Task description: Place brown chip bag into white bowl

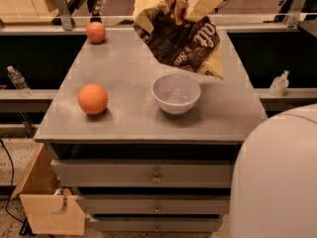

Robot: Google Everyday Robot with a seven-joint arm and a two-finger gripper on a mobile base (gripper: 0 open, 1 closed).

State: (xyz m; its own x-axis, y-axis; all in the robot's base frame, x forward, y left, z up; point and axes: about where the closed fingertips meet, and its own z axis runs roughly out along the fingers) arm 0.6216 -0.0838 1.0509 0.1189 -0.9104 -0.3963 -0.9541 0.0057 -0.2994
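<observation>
Next, my gripper lets go of the brown chip bag so that it rests in the hollow of the white bowl (183, 91), leaning on its rim.
The brown chip bag (181, 39) is dark brown with pale yellow edges and white lettering. It hangs tilted in the air above the far side of the table, just behind and above the white bowl (176, 93). My gripper (202, 3) comes in from the top edge and is shut on the bag's upper right part. The bowl is empty and stands upright on the grey table (133, 118), right of centre. The bag's lower edge sits just above the bowl's far rim.
Two orange fruits lie on the table: one (93, 98) left of the bowl, one (95, 32) at the far left. A drawer unit (148, 175) sits under the table. My white body (277, 177) fills the bottom right. A wooden box (49, 209) stands low left.
</observation>
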